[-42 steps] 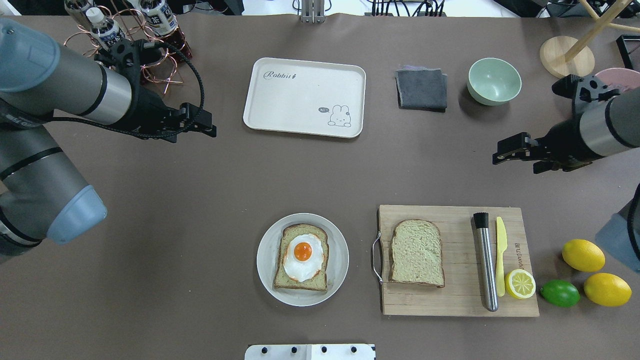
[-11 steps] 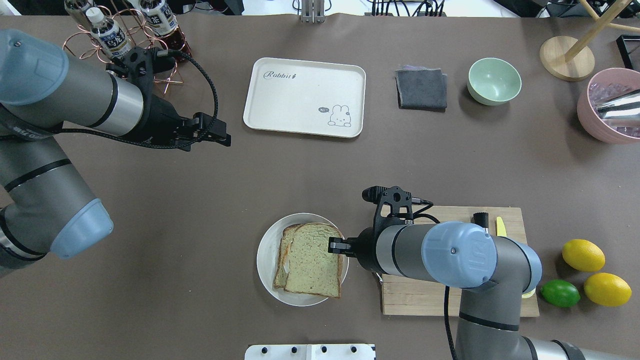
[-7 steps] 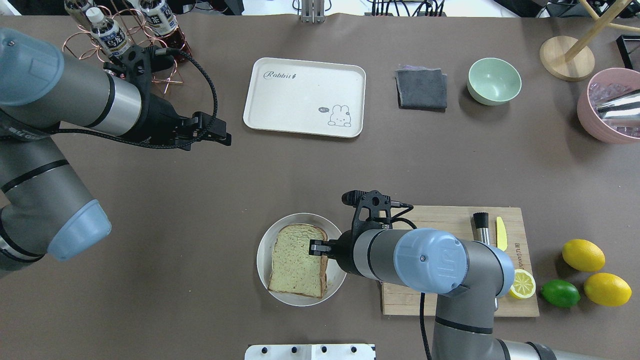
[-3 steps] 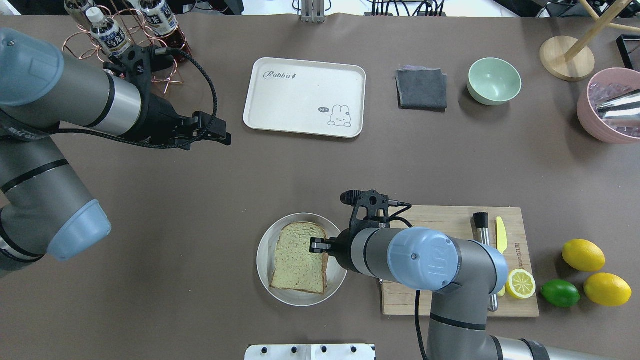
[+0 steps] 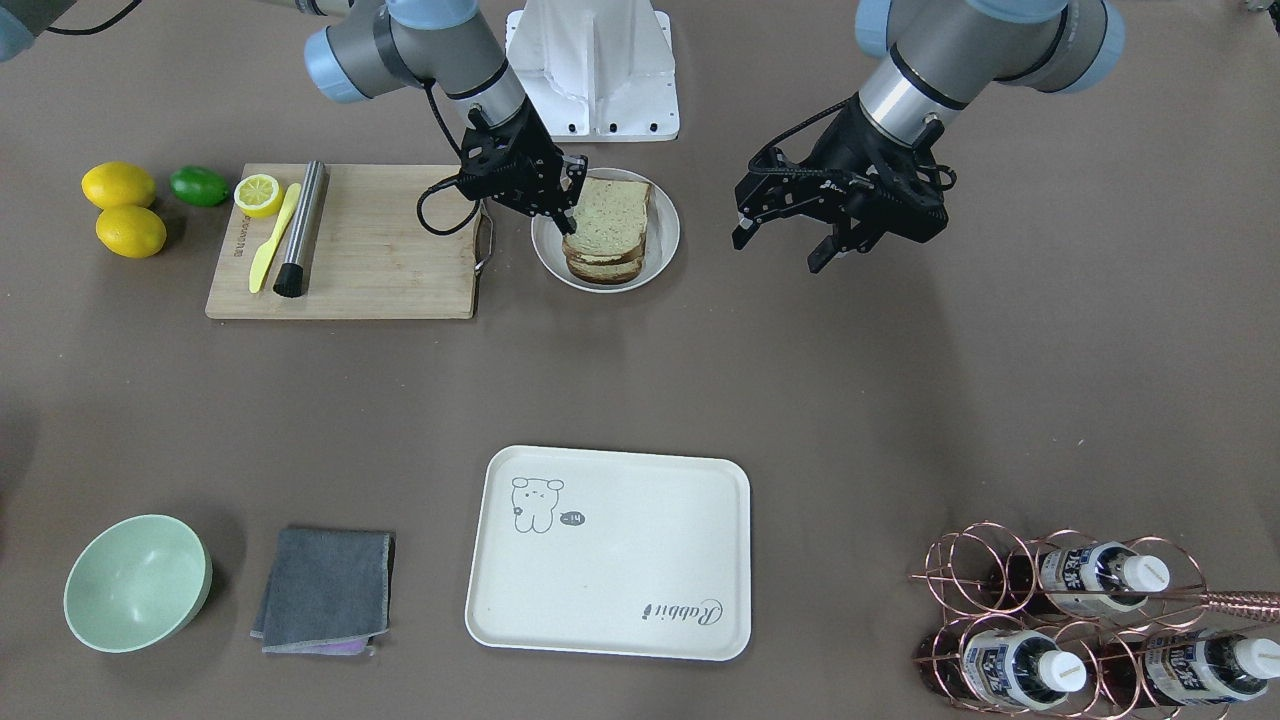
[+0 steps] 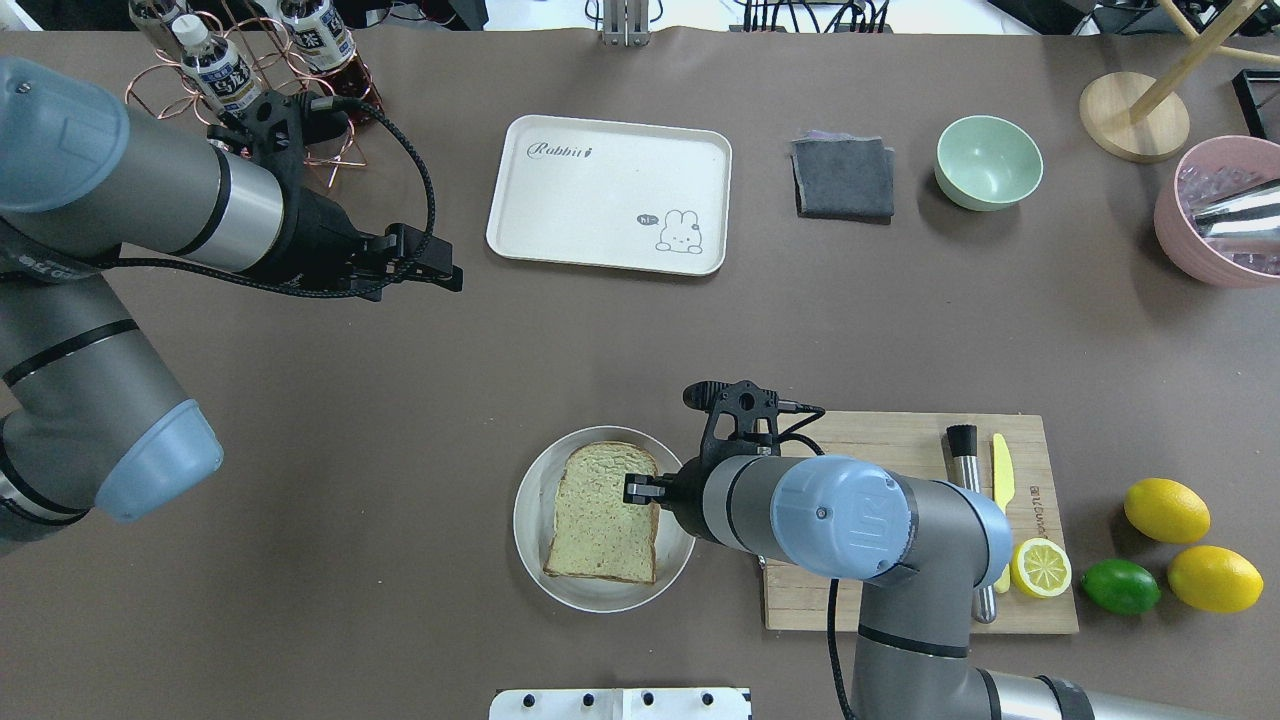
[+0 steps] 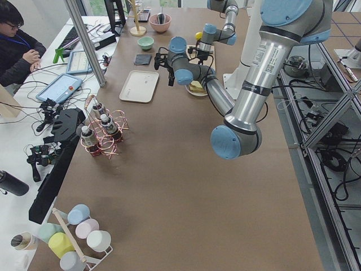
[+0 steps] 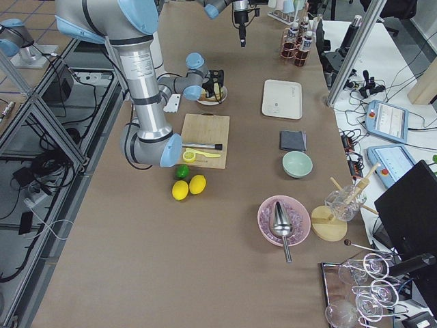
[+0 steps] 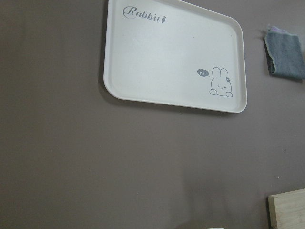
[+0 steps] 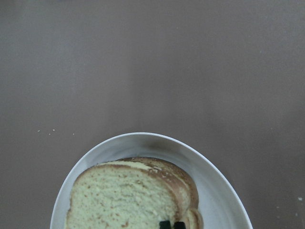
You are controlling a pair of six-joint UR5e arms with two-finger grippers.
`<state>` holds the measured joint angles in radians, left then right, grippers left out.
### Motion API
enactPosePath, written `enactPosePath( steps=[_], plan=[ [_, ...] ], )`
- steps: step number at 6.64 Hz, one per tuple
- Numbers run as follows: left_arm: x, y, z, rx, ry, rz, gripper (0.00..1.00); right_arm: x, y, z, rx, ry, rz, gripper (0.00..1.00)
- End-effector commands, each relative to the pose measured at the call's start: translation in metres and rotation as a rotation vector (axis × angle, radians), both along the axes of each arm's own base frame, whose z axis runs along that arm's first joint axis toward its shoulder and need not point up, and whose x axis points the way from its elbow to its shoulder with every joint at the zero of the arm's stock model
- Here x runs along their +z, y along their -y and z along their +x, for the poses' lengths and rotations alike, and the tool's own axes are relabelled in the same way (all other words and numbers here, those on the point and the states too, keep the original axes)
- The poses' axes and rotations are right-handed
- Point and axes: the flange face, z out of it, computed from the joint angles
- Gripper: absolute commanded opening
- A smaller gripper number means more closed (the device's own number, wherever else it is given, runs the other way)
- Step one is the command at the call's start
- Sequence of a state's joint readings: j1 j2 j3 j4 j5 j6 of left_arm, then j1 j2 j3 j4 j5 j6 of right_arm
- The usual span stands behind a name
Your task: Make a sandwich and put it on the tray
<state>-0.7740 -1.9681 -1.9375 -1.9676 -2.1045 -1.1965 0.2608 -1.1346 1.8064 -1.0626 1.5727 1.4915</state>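
Note:
Next, I will move my left gripper to the rim of the white plate (image 5: 678, 234), on the plate's side away from the cutting board, and close it there.
The sandwich (image 6: 600, 520) lies on a small round white plate (image 6: 530, 545): a top bread slice covers a lower slice, and the egg is hidden between them. In the front view the two slices (image 5: 610, 215) are stacked. My right gripper (image 6: 640, 490) is at the sandwich's right edge, shut on the top slice; its tips show close together in the right wrist view (image 10: 171, 224). My left gripper (image 5: 780, 245) is open and empty, hovering over bare table left of the cream tray (image 6: 600, 200). The tray holds nothing.
A wooden cutting board (image 6: 880, 450) with a metal cylinder (image 6: 972, 530), yellow knife and lemon half lies right of the plate. Lemons and a lime (image 6: 1120, 586) sit beyond it. A grey cloth (image 6: 843, 178), green bowl (image 6: 988, 162) and bottle rack (image 6: 240, 70) stand at the back.
Over the earlier frames my right gripper carried the second slice from the board onto the egg slice. In the last half second the top slice shifted slightly right. The left arm stayed still.

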Motion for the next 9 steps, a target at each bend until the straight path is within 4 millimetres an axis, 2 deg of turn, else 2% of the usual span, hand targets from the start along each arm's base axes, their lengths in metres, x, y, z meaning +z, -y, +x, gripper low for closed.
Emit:
enactPosePath(
  steps=[1,2,4,5,6,7,9],
  plan=[
    [0.001,0.0,0.001,0.0,0.003,0.0,0.98,-0.006,0.002,-0.002,0.007,0.009,0.002,0.6],
    [0.001,0.0,0.001,0.001,0.002,-0.001,0.98,-0.02,0.007,-0.002,0.013,0.022,0.006,1.0],
    [0.0,-0.001,0.0,0.0,0.0,0.002,0.98,-0.028,0.026,0.015,0.017,0.039,-0.004,1.0],
    [0.001,-0.003,0.002,0.005,0.0,0.002,0.98,-0.033,0.049,0.044,-0.008,0.007,-0.056,1.0],
    [-0.001,-0.005,0.002,0.006,-0.002,0.006,0.98,-0.033,0.063,0.059,-0.006,-0.072,-0.111,1.0],
    [-0.001,-0.011,0.005,0.018,-0.004,0.004,0.98,-0.018,0.089,0.078,0.0,-0.151,-0.174,1.0],
    [0.004,-0.021,0.02,0.046,0.009,-0.004,0.98,0.032,0.169,0.169,-0.106,-0.374,-0.198,1.0]
  ],
)
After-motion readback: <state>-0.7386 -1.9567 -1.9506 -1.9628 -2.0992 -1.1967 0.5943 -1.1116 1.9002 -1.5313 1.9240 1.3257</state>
